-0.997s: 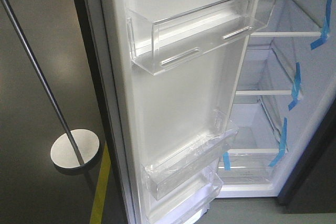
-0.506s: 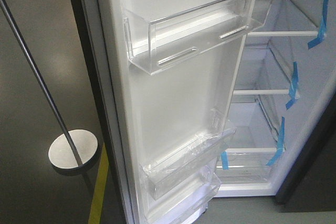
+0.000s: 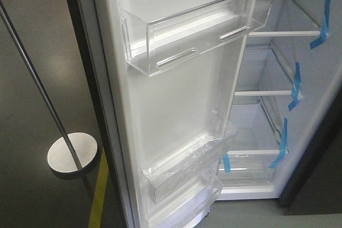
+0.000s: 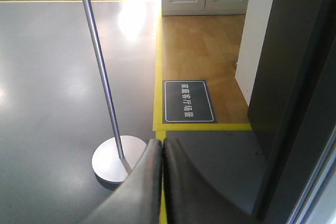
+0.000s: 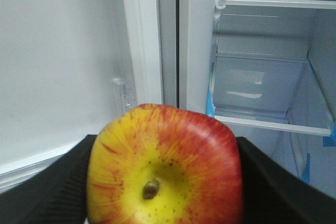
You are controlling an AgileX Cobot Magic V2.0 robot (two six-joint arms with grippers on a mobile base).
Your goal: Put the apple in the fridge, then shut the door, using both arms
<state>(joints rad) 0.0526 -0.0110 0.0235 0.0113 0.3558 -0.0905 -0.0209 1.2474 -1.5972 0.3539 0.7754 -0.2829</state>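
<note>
I will release the apple from my right gripper in the door's top clear plastic bin (image 3: pixel 220 13), toward the end nearest the shelves.
The fridge (image 3: pixel 267 132) stands open, with white lining, white shelves (image 3: pixel 262 93) and blue tape strips (image 3: pixel 294 86). Its door (image 3: pixel 176 100) is swung wide and shows its white inner face with clear plastic bins (image 3: pixel 197 36). My right gripper (image 5: pixel 164 182) is shut on the apple (image 5: pixel 164 166), red with a yellow face, and holds it in front of the door hinge; the shelves (image 5: pixel 273 121) lie ahead to the right. My left gripper (image 4: pixel 161 153) is shut and empty, high above the grey floor beside the door's dark outer face (image 4: pixel 294 77). Neither arm shows in the front view.
A metal pole on a round silver base (image 3: pixel 72 152) stands on the grey floor left of the door; it also shows in the left wrist view (image 4: pixel 118 158). Yellow floor tape (image 3: pixel 99 196) runs beside the door. A dark floor sign (image 4: pixel 188 100) lies on the wooden floor beyond.
The whole front view has slid slightly left in the frame: door, bins, shelves and pole base all sit a little further left than a second ago.
</note>
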